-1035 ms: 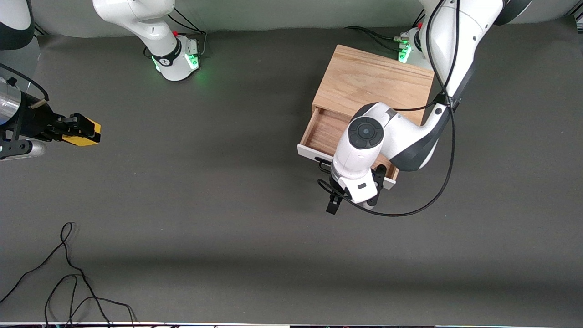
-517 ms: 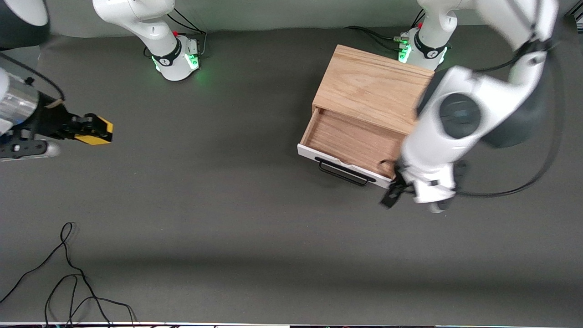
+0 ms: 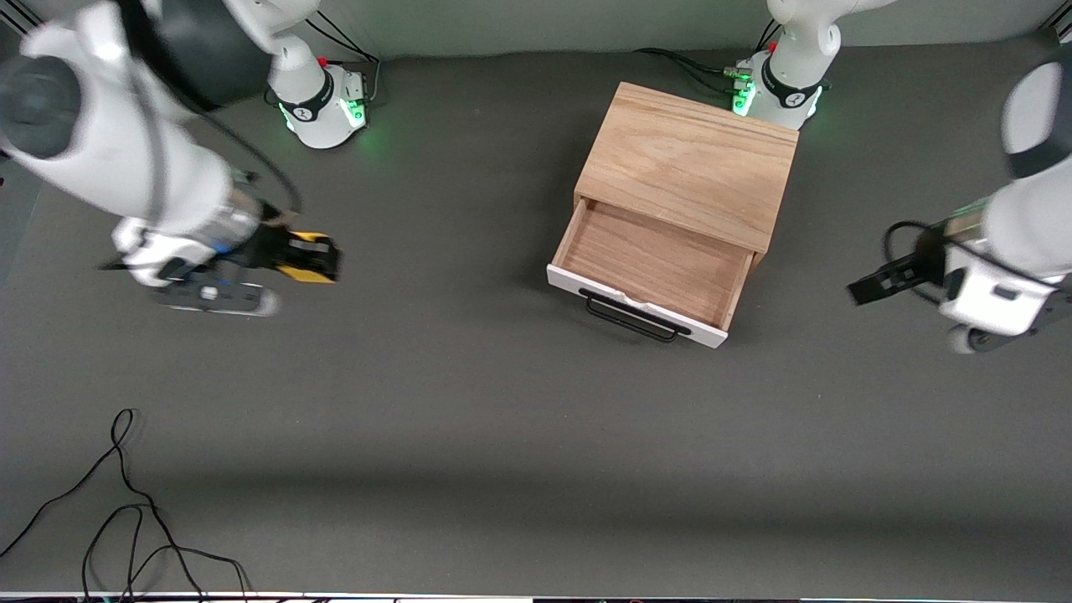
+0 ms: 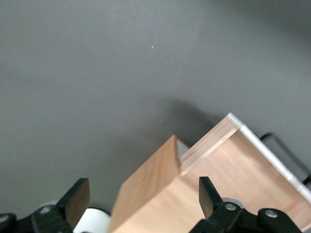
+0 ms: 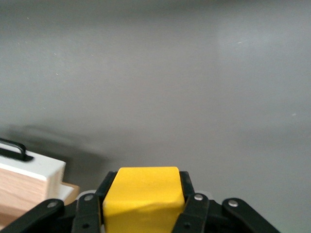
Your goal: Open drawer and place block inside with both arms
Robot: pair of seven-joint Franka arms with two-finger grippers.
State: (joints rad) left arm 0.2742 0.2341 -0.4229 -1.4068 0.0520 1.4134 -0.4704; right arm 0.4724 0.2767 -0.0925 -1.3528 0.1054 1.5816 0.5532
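Note:
My right gripper will let the yellow block go on the bottom of the drawer, nearer the drawer's side (image 3: 622, 256) that is on that same gripper's side.
The drawer (image 3: 649, 266) of the light oak box (image 3: 691, 159) stands pulled out, and its wooden inside is bare. Its white front (image 5: 30, 168) carries a black bar handle (image 3: 630, 316). My right gripper (image 3: 316, 258) is shut on the small yellow block (image 3: 303, 254), over the mat toward the right arm's end of the table. In the right wrist view the block (image 5: 143, 201) fills the gap between the right gripper's (image 5: 145, 187) fingers. My left gripper (image 3: 871, 287) hangs open over the mat beside the box, toward the left arm's end. The left wrist view shows the left gripper (image 4: 143, 196) holding nothing.
A loose black cable (image 3: 126, 502) lies on the grey mat near the front camera, at the right arm's end. The two green-lit bases (image 3: 322, 109) (image 3: 775, 84) stand along the edge farthest from the front camera. Open mat lies between the block and the drawer.
The left arm has let go of the handle and swung away from the open drawer toward its own end. The right arm has carried the block toward the drawer.

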